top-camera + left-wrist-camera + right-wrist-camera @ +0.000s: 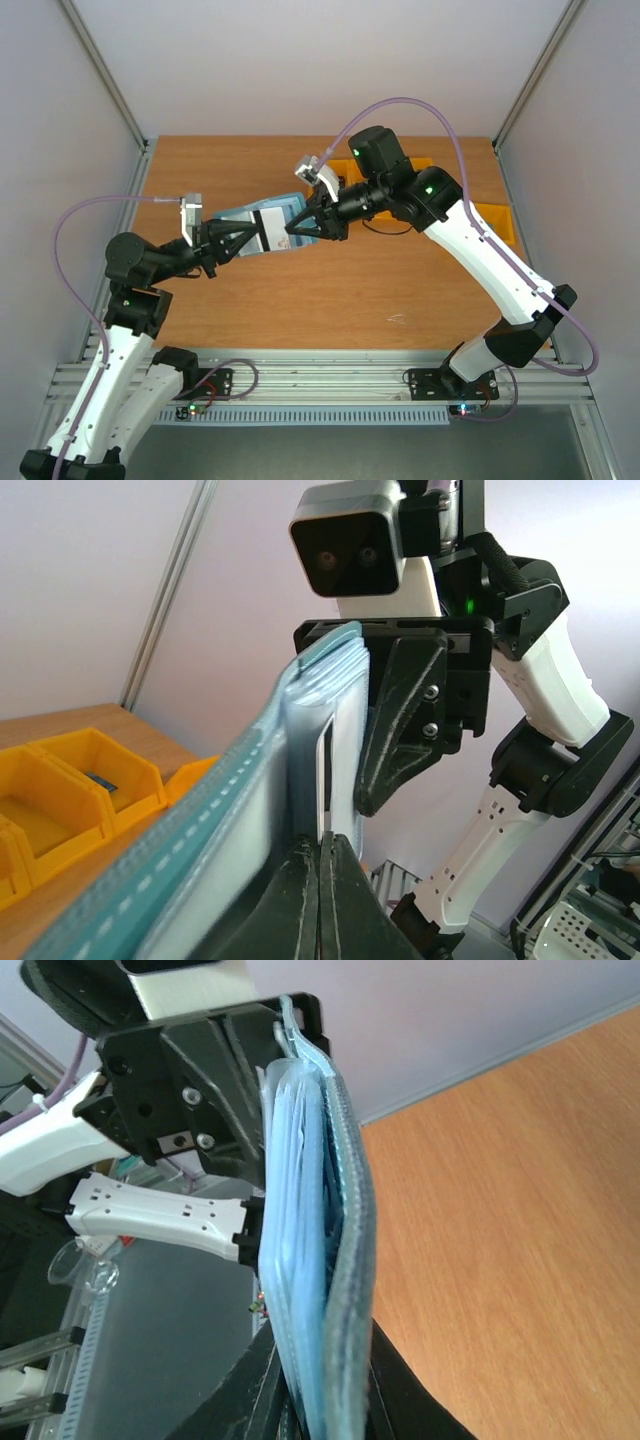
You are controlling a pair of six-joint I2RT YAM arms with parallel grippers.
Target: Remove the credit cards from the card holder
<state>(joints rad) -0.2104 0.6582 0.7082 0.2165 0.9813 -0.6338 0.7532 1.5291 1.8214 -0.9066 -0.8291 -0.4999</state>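
My right gripper needs to release the card holder on bare wood in the middle of the table's front half (310,283).
The teal-blue card holder (262,214) is held in the air above the table, between both grippers. My right gripper (296,228) is shut on its right end; in the right wrist view (330,1400) the holder (320,1240) stands edge-on between the jaws. My left gripper (254,239) is shut on the thin edge of a pale grey credit card (268,230), which sticks out of the holder. In the left wrist view the card (326,770) rises from my shut fingers (320,880), beside the holder (200,830). The blue card is hidden.
Yellow plastic bins (492,222) stand at the back right of the wooden table (300,300), and also show in the left wrist view (80,780). Grey walls close off the table's back and sides.
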